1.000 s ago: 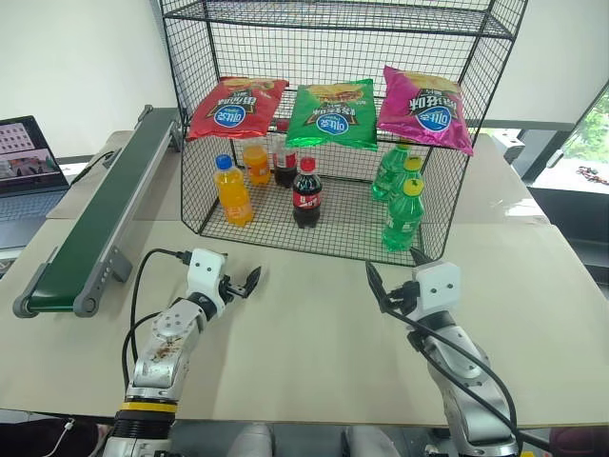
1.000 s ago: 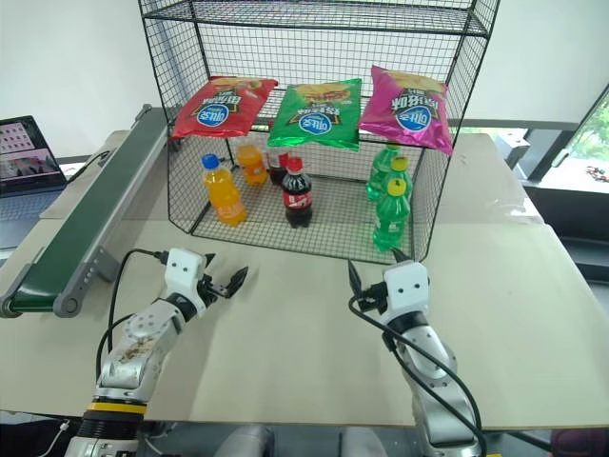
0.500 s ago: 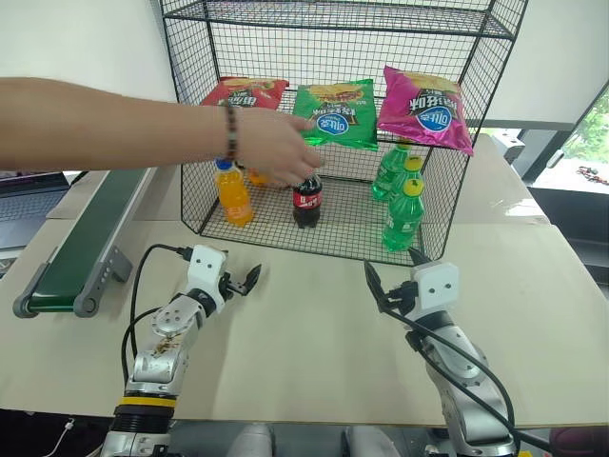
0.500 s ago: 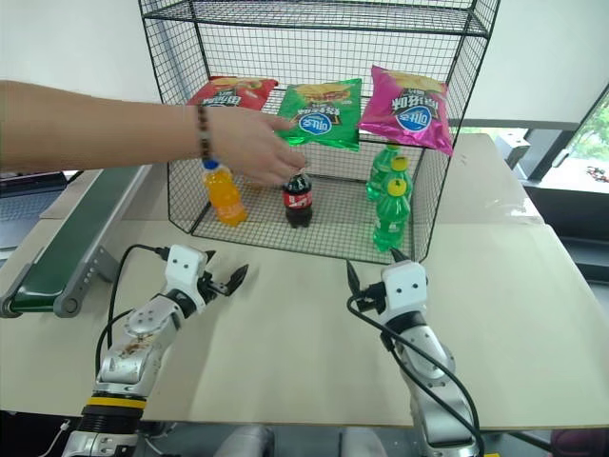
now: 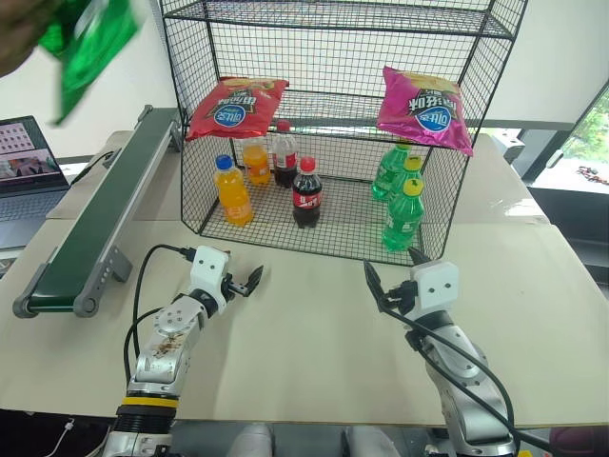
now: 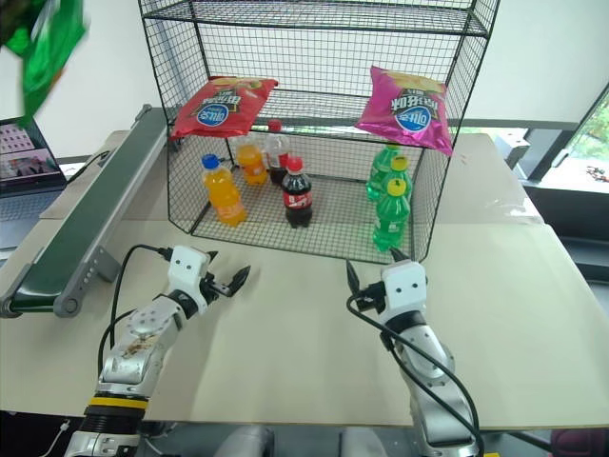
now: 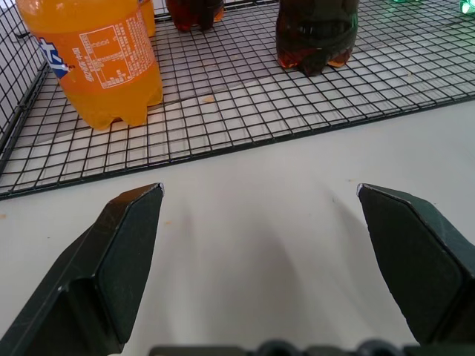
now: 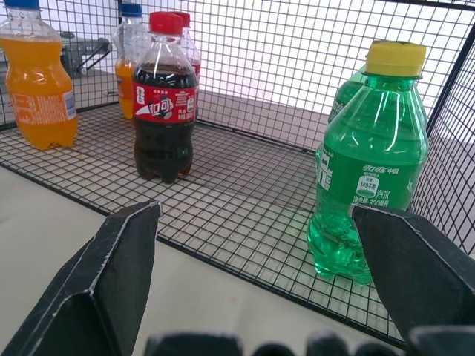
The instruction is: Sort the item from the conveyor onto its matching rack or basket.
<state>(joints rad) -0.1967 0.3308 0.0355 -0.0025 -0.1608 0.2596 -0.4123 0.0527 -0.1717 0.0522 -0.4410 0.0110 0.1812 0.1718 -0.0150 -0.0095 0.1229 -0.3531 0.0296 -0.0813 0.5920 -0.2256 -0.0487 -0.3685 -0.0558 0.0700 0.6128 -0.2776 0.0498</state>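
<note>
The robot's left gripper will next move to the near end of the conveyor [image 5: 57, 293] and close on the green chip bag's edge there.
The item, a glossy green chip bag [image 5: 90, 43], hangs in the air at the far upper left, held by a person's hand [image 5: 17, 33] above the conveyor [image 5: 95, 219]. The dark green belt carries nothing. The black wire rack [image 5: 343, 57] stands at the back of the table. My left gripper [image 5: 245, 283] hangs open above the table in front of the rack, with nothing between its fingers. My right gripper [image 5: 390, 264] is open too, empty, a little above the table near the rack's front right corner.
A red bag [image 5: 235, 105] and a magenta bag [image 5: 423, 107] lie on the rack's middle tier. Orange [image 5: 232, 190], cola [image 5: 305, 193] and green bottles [image 5: 402, 214] stand on its bottom tier. A laptop [image 5: 29, 157] sits at the far left.
The person's hand has taken the green bag off the rack's middle tier and drawn it away to the upper left. Both grippers have stayed where they were.
</note>
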